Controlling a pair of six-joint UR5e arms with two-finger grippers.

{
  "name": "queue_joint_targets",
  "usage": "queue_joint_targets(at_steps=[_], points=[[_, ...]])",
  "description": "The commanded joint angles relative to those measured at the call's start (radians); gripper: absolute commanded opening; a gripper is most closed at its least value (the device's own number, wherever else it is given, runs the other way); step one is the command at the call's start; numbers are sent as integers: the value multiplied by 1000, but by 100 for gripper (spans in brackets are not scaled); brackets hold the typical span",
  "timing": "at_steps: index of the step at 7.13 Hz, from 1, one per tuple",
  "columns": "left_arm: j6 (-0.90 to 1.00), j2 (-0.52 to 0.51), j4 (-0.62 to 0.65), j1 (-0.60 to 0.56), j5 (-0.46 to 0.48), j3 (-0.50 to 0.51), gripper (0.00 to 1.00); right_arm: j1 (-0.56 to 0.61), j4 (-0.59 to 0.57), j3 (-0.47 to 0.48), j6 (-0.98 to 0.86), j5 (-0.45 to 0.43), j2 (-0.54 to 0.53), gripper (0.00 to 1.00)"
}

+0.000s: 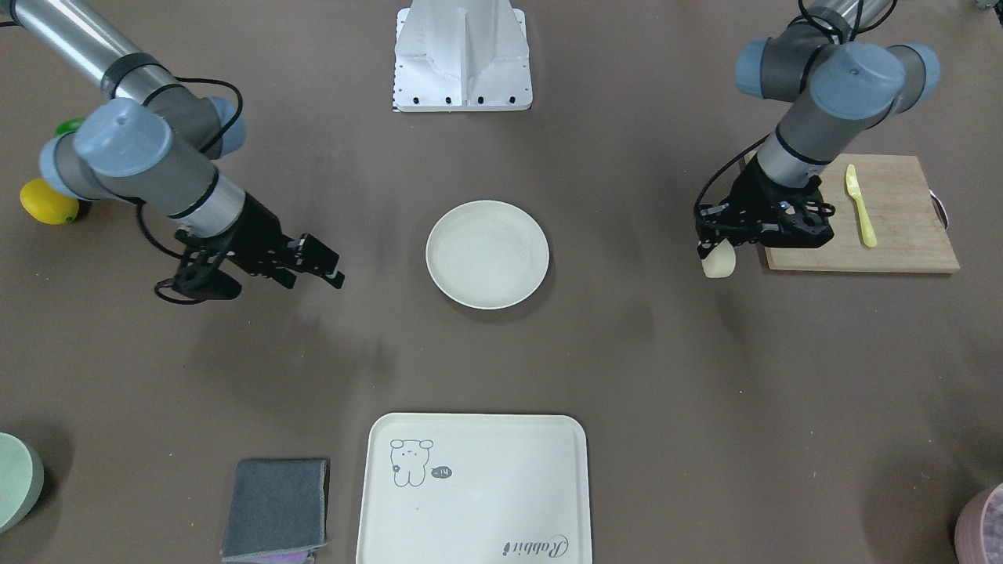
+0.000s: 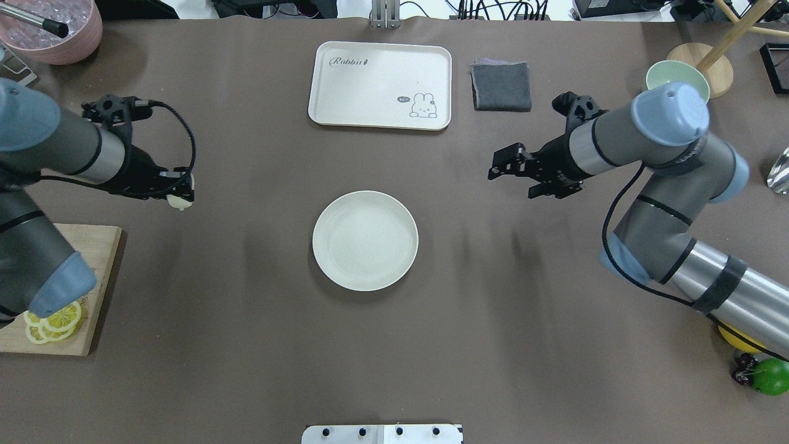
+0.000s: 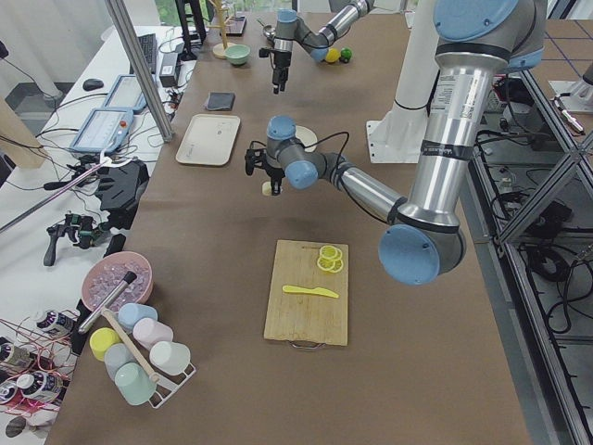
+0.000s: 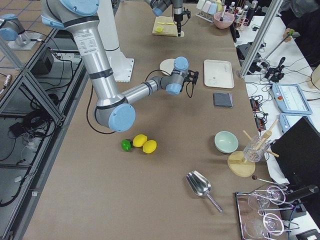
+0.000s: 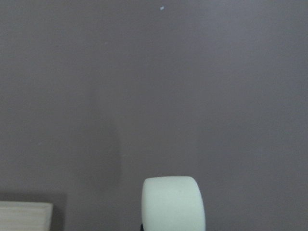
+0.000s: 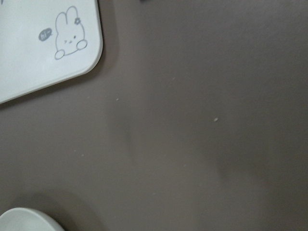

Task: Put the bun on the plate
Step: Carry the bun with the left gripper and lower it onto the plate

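Observation:
The bun, still hanging over the brown table, will leave my left gripper on the middle of the empty off-white plate (image 1: 497, 253).
The bun (image 2: 182, 201) is a small pale cream block, and my left gripper (image 2: 181, 193) is shut on it over the brown table. It hangs well to the left of the plate (image 2: 365, 239) in the overhead view. In the front-facing view the bun (image 1: 718, 262) shows just off the corner of the cutting board (image 1: 901, 243). The left wrist view shows the bun (image 5: 173, 202) at the bottom edge with bare table beyond. The round off-white plate (image 1: 487, 253) sits at the table's centre with nothing on it. My right gripper (image 2: 513, 176) hovers open on the plate's other side, holding nothing.
A cream tray (image 2: 380, 84) and a folded grey cloth (image 2: 501, 86) lie beyond the plate. Lemon slices (image 2: 54, 321) and a yellow knife (image 1: 859, 205) rest on the cutting board. A lemon (image 1: 48, 201) lies near the right arm, and a pink bowl (image 2: 58, 31) and a green bowl (image 2: 672, 75) stand at the far corners.

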Motion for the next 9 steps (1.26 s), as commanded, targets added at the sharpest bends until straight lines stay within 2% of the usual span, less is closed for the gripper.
queue_joint_targets(at_steps=[1, 2, 5, 6, 8, 9], points=[[-141, -195, 161, 129, 92, 12, 35, 164, -30, -5, -228, 122, -94, 100], [-186, -264, 198, 185, 157, 29, 35, 226, -121, 6, -352, 163, -120, 100], [-289, -413, 196, 331, 283, 168, 35, 390, -240, 1, -822, 168, -282, 100], [-297, -432, 188, 348, 295, 207, 35, 418, -242, -5, -901, 174, -320, 100], [-321, -473, 98, 376, 309, 328, 35, 429, -242, 1, -910, 174, -340, 100], [-323, -475, 96, 382, 329, 324, 35, 432, -242, 3, -911, 174, -341, 100]])
